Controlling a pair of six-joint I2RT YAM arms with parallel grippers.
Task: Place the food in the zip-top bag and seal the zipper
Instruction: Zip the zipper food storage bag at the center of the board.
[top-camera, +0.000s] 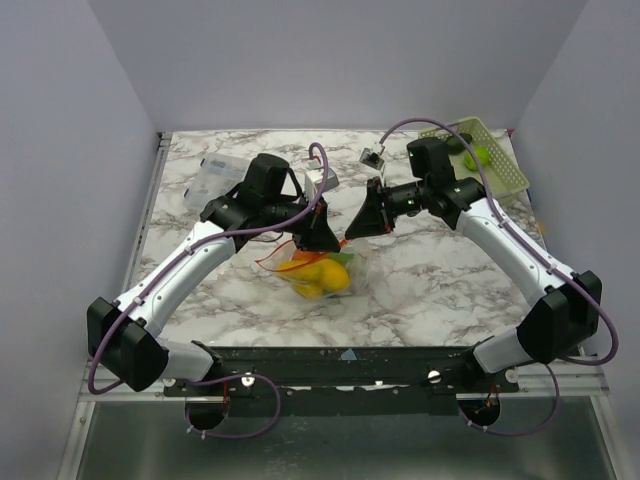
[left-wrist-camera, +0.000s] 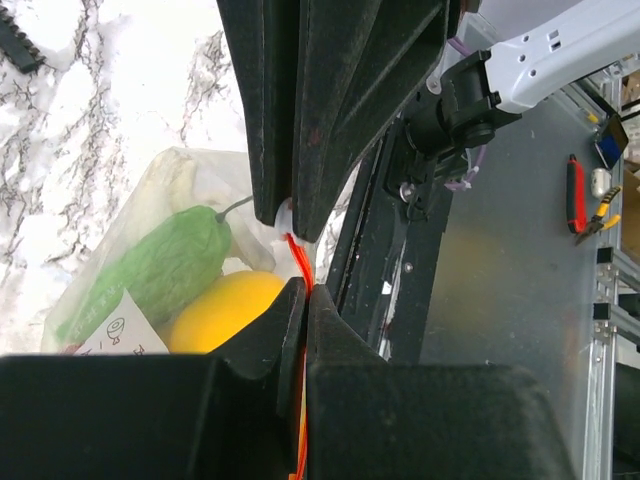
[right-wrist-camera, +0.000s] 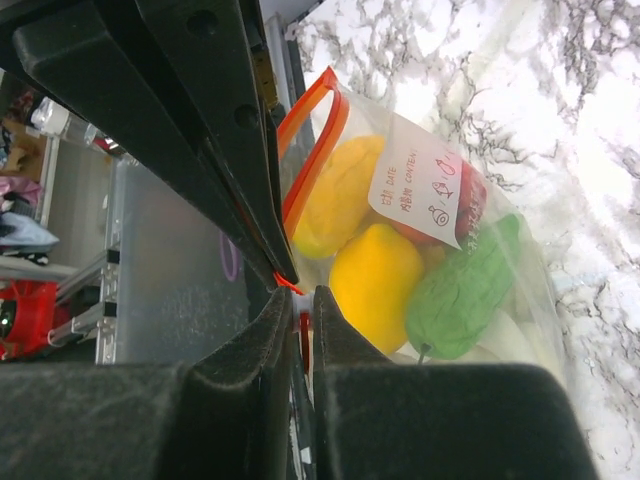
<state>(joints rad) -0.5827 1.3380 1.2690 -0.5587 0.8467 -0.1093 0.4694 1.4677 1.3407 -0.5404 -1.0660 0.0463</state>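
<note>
The robot's right gripper is pinching the small white piece tight against the left gripper, so it should open, back away and pinch the part of the bag's zipper (right-wrist-camera: 305, 333) just past that piece.
The zip-top bag (top-camera: 322, 275) lies on the marble table at centre, holding yellow food (top-camera: 325, 275) and green food (top-camera: 343, 260). My left gripper (top-camera: 318, 240) is shut on the orange-red zipper (left-wrist-camera: 297, 250) at the bag's mouth. My right gripper (top-camera: 362, 225) is shut on the same zipper just beside it, pinching a small white piece (right-wrist-camera: 303, 297) on the strip. The left wrist view shows the green food (left-wrist-camera: 165, 265) and yellow food (left-wrist-camera: 225, 305) inside the bag. The right wrist view shows the zipper (right-wrist-camera: 315, 150), yellow food (right-wrist-camera: 375, 280), green food (right-wrist-camera: 465, 290) and a white label (right-wrist-camera: 420, 190).
A pale green slatted basket (top-camera: 505, 170) with green items (top-camera: 478, 155) stands at the back right. A clear plastic container (top-camera: 215, 178) sits at the back left. The table's front edge runs near the arm bases.
</note>
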